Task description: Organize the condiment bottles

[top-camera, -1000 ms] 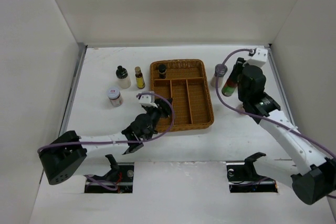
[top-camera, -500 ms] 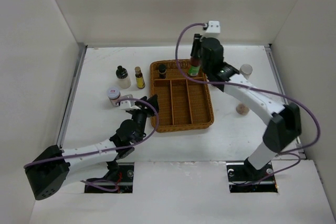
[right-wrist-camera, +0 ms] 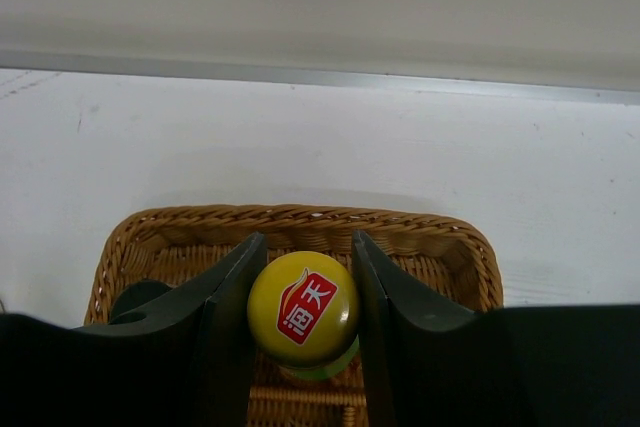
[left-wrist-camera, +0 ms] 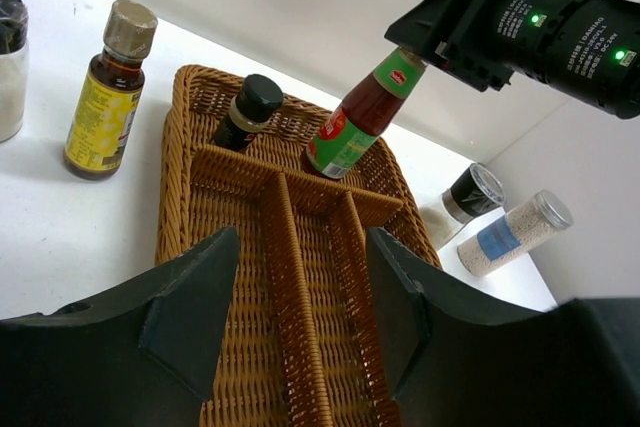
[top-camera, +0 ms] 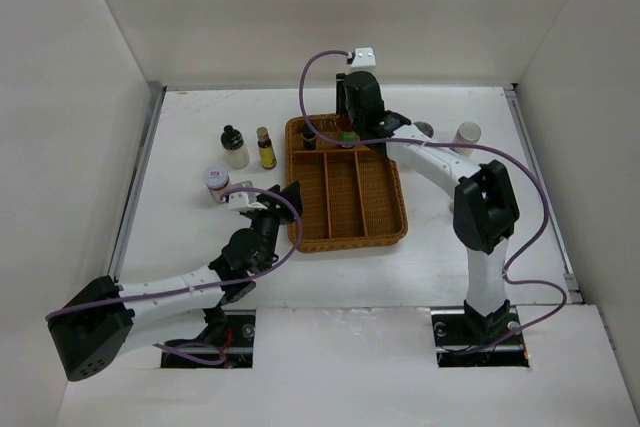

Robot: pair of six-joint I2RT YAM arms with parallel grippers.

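Note:
The robot's right gripper should put the red sauce bottle, now held above the back compartment, upright in the tray's back compartment [top-camera: 341, 143] [right-wrist-camera: 290, 377] next to the dark bottle.
My right gripper [top-camera: 349, 125] is shut on the cap of a red sauce bottle with a green label [left-wrist-camera: 358, 124] and a yellow cap top [right-wrist-camera: 303, 307]. It holds the bottle upright, base down above the back compartment of the wicker tray [top-camera: 350, 243]. A dark bottle with a black cap [top-camera: 309, 136] stands in the same compartment, to the left [left-wrist-camera: 250, 112]. My left gripper [top-camera: 285, 197] is open and empty at the tray's front left edge [left-wrist-camera: 300, 317]. An amber bottle [top-camera: 266, 148], a white black-capped bottle [top-camera: 234, 146] and a pink-capped jar [top-camera: 217, 184] stand left of the tray.
Right of the tray stand a grey-capped jar [left-wrist-camera: 470, 192] and a pale bottle with a blue label [left-wrist-camera: 510, 235], the latter also in the top view [top-camera: 467, 133]. White walls close the table at the back and on both sides. The tray's three long front compartments [left-wrist-camera: 300, 277] hold nothing.
My right arm has carried the red sauce bottle from the table's right side leftward to the tray's back compartment. My left gripper drew back left a second ago, then stayed still.

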